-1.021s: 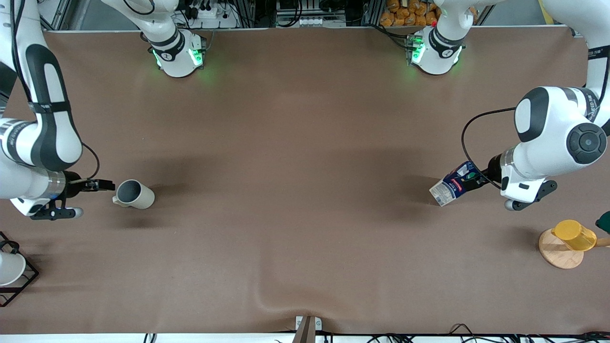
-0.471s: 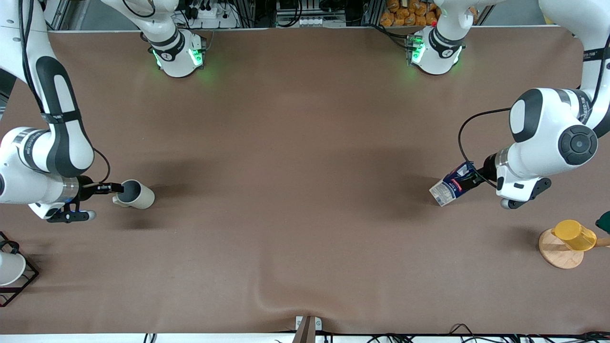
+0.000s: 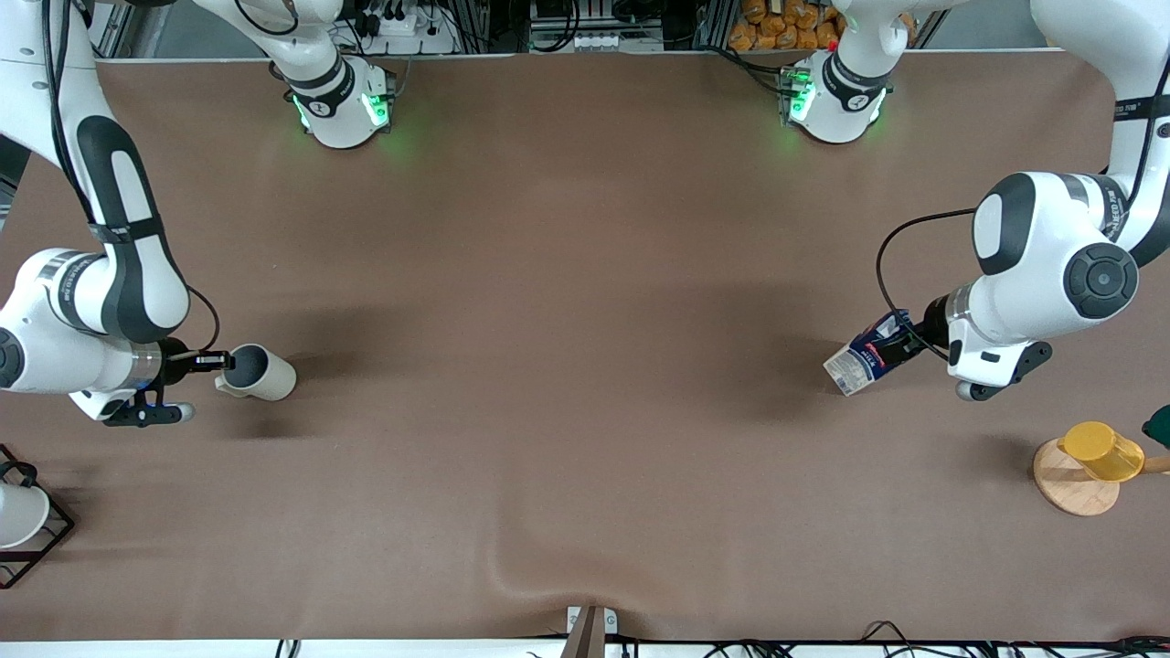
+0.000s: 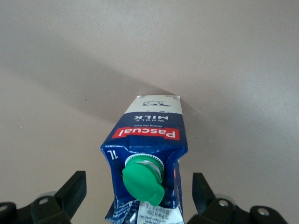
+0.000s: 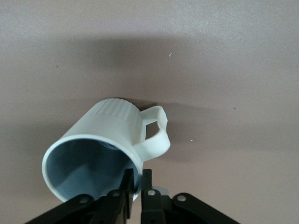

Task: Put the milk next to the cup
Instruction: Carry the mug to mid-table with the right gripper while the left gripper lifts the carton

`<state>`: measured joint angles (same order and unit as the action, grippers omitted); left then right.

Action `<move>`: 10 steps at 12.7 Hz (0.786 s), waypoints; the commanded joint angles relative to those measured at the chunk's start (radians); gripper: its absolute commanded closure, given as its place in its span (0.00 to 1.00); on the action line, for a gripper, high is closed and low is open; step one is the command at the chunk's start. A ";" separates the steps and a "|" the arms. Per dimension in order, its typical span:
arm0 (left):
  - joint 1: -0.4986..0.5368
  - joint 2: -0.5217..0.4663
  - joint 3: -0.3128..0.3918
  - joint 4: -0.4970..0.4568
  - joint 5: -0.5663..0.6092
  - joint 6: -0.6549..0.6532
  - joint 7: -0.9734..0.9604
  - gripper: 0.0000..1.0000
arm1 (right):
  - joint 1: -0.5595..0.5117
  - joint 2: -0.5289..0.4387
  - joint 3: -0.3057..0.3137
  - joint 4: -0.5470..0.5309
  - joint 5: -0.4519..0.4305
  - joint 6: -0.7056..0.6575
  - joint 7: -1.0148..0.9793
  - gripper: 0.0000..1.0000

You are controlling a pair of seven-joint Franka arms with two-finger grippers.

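The cup will go down on the bare middle of the brown table [image 3: 580,376], toward the milk, as I set it there with my right gripper.
The milk [image 3: 864,358] is a blue and white carton that stands upright on the brown table near the left arm's end. In the left wrist view, the milk [image 4: 149,133] points its green cap [image 4: 142,179] at the camera. My left gripper [image 3: 907,340] is open, and its fingers [image 4: 70,191] stand wide on either side of the carton's top without touching it. The cup [image 3: 263,373] stands upright near the right arm's end. My right gripper [image 3: 219,361] is shut on its rim. In the right wrist view the cup [image 5: 112,126] has one finger of my right gripper [image 5: 138,179] inside and one outside.
A yellow cup [image 3: 1101,451] hangs on a wooden mug stand [image 3: 1065,489] near the left arm's end, nearer to the front camera than the milk. A white cup [image 3: 16,514] sits in a black wire rack [image 3: 50,539] at the right arm's end. The tablecloth has a fold [image 3: 516,571].
My right gripper moved down to the cup and shut on its rim. My left arm shifted slightly toward the milk. The milk stayed in place.
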<state>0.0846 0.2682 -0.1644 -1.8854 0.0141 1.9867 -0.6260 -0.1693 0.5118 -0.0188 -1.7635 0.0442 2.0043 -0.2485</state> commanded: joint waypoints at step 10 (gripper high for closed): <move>-0.002 0.009 -0.003 -0.006 0.006 0.020 -0.026 0.47 | 0.307 -0.027 0.005 0.243 0.178 -0.308 0.643 1.00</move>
<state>0.0841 0.2812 -0.1644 -1.8869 0.0140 1.9944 -0.6268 0.0585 0.4916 -0.0061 -1.5473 0.2048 1.7143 0.2395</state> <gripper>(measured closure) 0.396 0.969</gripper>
